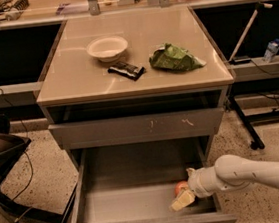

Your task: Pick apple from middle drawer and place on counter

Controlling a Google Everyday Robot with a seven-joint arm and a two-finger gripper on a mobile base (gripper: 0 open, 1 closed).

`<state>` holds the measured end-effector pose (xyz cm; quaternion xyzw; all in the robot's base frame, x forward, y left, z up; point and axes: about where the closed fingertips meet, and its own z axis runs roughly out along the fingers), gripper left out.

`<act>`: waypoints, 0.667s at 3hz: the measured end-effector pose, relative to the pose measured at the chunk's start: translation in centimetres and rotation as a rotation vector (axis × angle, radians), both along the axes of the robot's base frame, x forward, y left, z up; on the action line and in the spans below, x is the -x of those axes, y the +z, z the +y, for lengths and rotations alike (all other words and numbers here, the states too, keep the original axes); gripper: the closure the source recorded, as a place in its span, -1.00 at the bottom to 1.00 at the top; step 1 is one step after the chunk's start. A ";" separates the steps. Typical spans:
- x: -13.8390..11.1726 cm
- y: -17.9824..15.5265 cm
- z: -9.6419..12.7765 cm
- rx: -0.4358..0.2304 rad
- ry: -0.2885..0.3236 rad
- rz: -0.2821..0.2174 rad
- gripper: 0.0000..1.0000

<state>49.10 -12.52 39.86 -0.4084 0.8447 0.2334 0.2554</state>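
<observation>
The robot's gripper will close on the lower part of the apple [184, 192] in the open middle drawer, so that the apple's top still shows above the fingers.
The apple [181, 187], small and red-orange, lies in the right front part of the open middle drawer [125, 205], a deep grey tray pulled out low in the camera view. My gripper [184, 195] reaches in from the right on a white arm. It sits right at the apple, partly covering its lower side. The counter [80, 77], the glossy beige top of the cabinet, is above.
On the counter stand a white bowl [107, 47], a dark snack bar [126, 70] and a green foil bag [175, 58]. A closed drawer front with white scratches [136, 129] overhangs the open drawer. A chair [0, 144] stands left, a water bottle [271, 49] right.
</observation>
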 end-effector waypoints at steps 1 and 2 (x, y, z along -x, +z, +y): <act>0.0 -1.7 -1.1 0.036 -0.034 0.022 -1.00; -0.1 -3.0 -3.0 0.060 -0.088 0.038 -1.00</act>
